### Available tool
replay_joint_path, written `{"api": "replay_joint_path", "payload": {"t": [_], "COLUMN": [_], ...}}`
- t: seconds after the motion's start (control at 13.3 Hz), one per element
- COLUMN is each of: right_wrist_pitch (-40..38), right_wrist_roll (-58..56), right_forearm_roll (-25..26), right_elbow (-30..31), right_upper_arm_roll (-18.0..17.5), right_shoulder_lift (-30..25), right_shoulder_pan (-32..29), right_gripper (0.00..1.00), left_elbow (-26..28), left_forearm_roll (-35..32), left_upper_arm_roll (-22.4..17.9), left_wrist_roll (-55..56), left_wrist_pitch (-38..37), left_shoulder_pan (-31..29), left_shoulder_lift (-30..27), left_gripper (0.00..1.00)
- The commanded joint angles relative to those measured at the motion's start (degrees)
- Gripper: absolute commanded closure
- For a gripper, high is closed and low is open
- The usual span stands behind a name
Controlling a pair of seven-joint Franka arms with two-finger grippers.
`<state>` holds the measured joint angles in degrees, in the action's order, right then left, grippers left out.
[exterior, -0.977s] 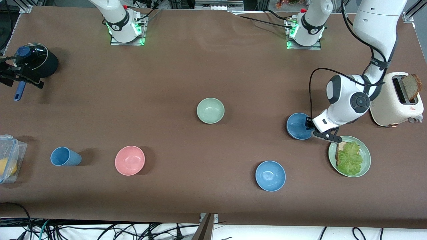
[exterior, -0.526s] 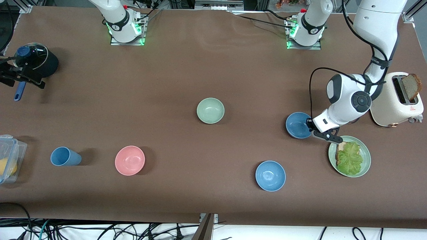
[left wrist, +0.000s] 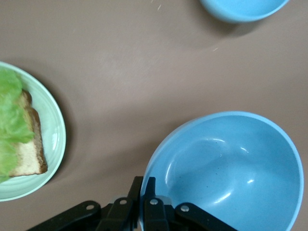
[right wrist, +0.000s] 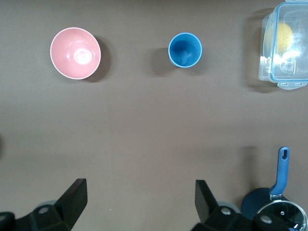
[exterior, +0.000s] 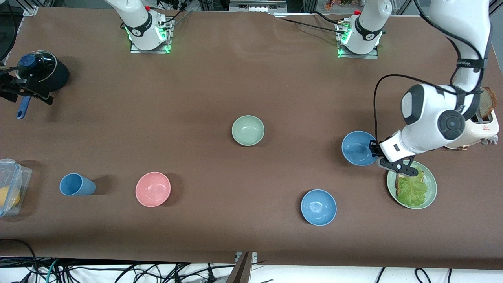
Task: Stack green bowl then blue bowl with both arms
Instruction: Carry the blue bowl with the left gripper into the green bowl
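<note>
The blue bowl will leave my left gripper inside the green bowl (exterior: 248, 129) standing alone mid-table.
The green bowl (exterior: 248, 130) stands alone mid-table. My left gripper (exterior: 375, 149) is shut on the rim of the blue bowl (exterior: 358, 148), one finger inside and one outside, and holds it well above the table beside the green plate. In the left wrist view the gripper (left wrist: 144, 185) pinches the bowl's (left wrist: 226, 168) edge. My right gripper (right wrist: 139, 202) is open and empty, high over the right arm's end of the table near the black pot.
A brighter sky-blue bowl (exterior: 318, 207) sits nearer the front camera. The green plate (exterior: 431, 184) with bread and lettuce and a toaster (exterior: 483, 125) flank the left arm. A pink bowl (exterior: 153, 189), blue cup (exterior: 76, 184), plastic container (exterior: 10, 184) and pot (exterior: 43, 72) lie toward the right arm's end.
My left arm has risen and drawn toward the toaster, and the blue bowl in its grip has shifted slightly that way. The right arm has hardly moved.
</note>
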<state>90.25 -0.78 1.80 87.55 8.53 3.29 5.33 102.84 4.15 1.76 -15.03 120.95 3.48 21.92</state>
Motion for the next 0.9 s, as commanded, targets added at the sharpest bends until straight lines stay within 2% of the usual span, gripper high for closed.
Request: {"api": "replay_joint_path", "payload": {"t": [0.0, 0.23, 0.45, 0.6, 0.83], "right_wrist_pitch": [-1.21, -1.21, -1.21, -1.21, -1.12], "right_wrist_roll": [-0.54, -0.54, -0.54, -0.63, -0.63], "right_forearm_roll": [-0.04, -0.13, -0.04, -0.04, -0.04], "right_elbow": [-1.16, -1.16, -1.16, -1.16, -1.16], "right_upper_arm_roll": [-0.62, -0.62, -0.62, -0.62, -0.53], "right_shoulder_lift": [0.13, 0.22, 0.22, 0.13, 0.22], "right_shoulder_pan": [-0.67, -0.67, -0.67, -0.76, -0.76], "right_gripper": [0.01, 0.01, 0.01, 0.01, 0.01], "left_elbow": [-4.48, -7.99, -15.80, -20.46, -21.54], "left_forearm_roll": [-0.20, 3.92, 4.29, 4.37, 4.55], "left_upper_arm_roll": [0.09, 0.09, 0.00, 0.00, 0.00], "left_wrist_roll": [4.63, 14.20, 27.11, 32.76, 39.70], "left_wrist_pitch": [-3.44, -3.62, -3.62, -3.45, -3.53], "left_shoulder_pan": [5.29, 11.18, 18.56, 21.29, 26.29], "left_shoulder_lift": [0.76, 2.68, 8.56, 12.35, 13.68], "left_gripper": [1.00, 1.00, 1.00, 1.00, 1.00]}}
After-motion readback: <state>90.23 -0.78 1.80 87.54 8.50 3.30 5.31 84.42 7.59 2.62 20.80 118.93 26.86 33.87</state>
